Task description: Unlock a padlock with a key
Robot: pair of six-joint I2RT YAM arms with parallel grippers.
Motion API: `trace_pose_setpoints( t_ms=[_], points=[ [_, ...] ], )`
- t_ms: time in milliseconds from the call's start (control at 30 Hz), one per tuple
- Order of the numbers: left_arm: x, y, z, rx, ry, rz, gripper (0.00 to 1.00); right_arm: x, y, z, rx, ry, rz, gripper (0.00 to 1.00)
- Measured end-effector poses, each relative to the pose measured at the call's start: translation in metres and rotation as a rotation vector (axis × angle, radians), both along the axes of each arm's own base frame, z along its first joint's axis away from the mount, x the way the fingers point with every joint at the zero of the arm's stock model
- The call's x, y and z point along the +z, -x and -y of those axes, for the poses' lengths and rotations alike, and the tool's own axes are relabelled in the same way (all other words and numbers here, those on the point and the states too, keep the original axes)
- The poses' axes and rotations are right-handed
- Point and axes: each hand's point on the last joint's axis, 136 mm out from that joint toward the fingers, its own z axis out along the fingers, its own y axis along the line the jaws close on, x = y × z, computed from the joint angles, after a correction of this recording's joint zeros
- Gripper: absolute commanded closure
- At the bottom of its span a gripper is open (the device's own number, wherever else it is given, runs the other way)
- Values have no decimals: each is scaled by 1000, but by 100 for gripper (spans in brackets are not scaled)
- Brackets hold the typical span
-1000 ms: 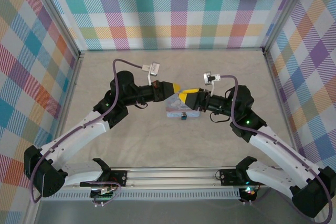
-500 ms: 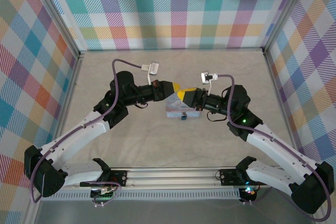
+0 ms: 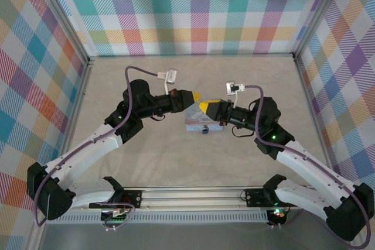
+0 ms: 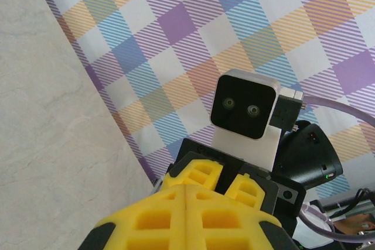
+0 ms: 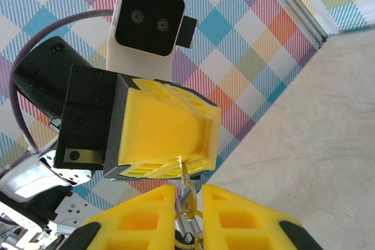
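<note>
My left gripper is covering the key's blade. Next, my right gripper takes the key by its head [image 5: 189,196] near the rings, so that the blade stays free for the padlock.
In the right wrist view a thin brass key [image 5: 186,175] with small rings hangs from the tips of my left gripper [image 5: 170,165], which is shut on its upper end. My right gripper [image 5: 188,190] has closed from below on the key and its rings, which fill the narrow slot between its yellow fingers. From above, the left gripper [image 3: 197,97] and right gripper [image 3: 203,107] meet tip to tip over a pale blue tin [image 3: 202,123]. The tiny dark padlock [image 3: 205,130] sits at the tin's near edge. In the left wrist view the left gripper [image 4: 186,187] has its fingers pressed together.
The beige table [image 3: 187,80] is enclosed by plaid walls [image 3: 193,16] at the back and on both sides. A metal rail [image 3: 187,194] runs along the near edge between the arm bases. Cables loop above both wrists.
The right gripper's jaws have narrowed around the key and its rings. Both arms have stayed almost where they were, tips together over the tin.
</note>
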Motion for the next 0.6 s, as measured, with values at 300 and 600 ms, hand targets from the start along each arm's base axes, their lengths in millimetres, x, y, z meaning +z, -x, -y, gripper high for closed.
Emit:
trace_pose_setpoints(
  t_ms=[300, 600],
  points=[
    [1, 0, 0, -1, 3, 4, 100, 1, 0, 0, -4, -1, 4, 100],
    [0, 0, 0, 1, 2, 3, 100, 0, -2, 1, -13, 3, 4, 70]
  ],
)
